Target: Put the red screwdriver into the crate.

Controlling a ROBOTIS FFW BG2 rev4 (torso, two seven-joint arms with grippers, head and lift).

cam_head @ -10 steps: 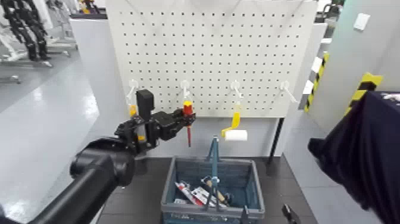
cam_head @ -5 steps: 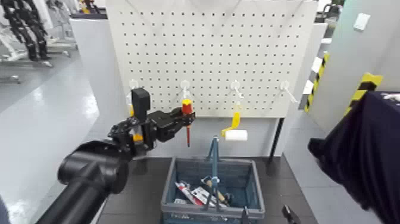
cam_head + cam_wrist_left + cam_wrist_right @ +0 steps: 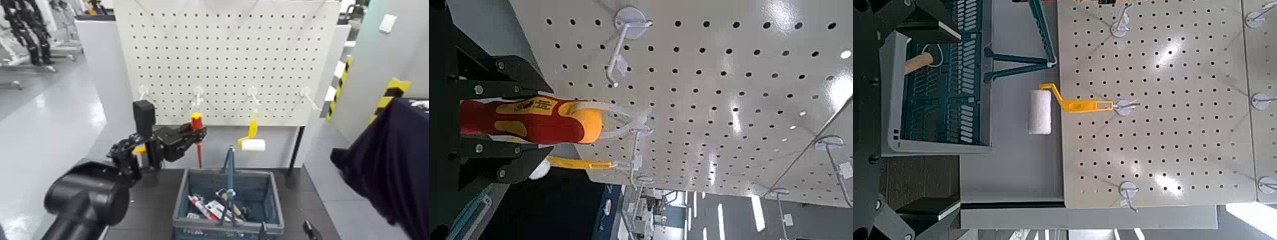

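I will release the red screwdriver from my left gripper onto the tools in the crate [image 3: 209,199], beside the crate's arched handle.
The red screwdriver [image 3: 196,122] hangs point down in front of the pegboard, just below its hook [image 3: 198,96], its thin shaft ending above the crate's back left corner. My left gripper [image 3: 191,131] is shut on the red handle. In the left wrist view the handle [image 3: 534,120], red with a yellow part, lies between the black fingers [image 3: 491,72]. The blue-grey crate [image 3: 276,203] stands on the floor below, with its arched handle [image 3: 228,167] upright. My right gripper [image 3: 286,231] sits low at the bottom edge beside the crate, open and holding nothing.
A yellow-handled white paint roller [image 3: 251,138] hangs on the pegboard [image 3: 255,57] right of the screwdriver. Several tools [image 3: 214,207] lie in the crate. A yellow handle [image 3: 140,149] shows behind my left arm. A dark navy garment [image 3: 389,172] fills the right side.
My left gripper has moved down and to the left with the screwdriver, taking its handle off the hook. The right arm has not moved.
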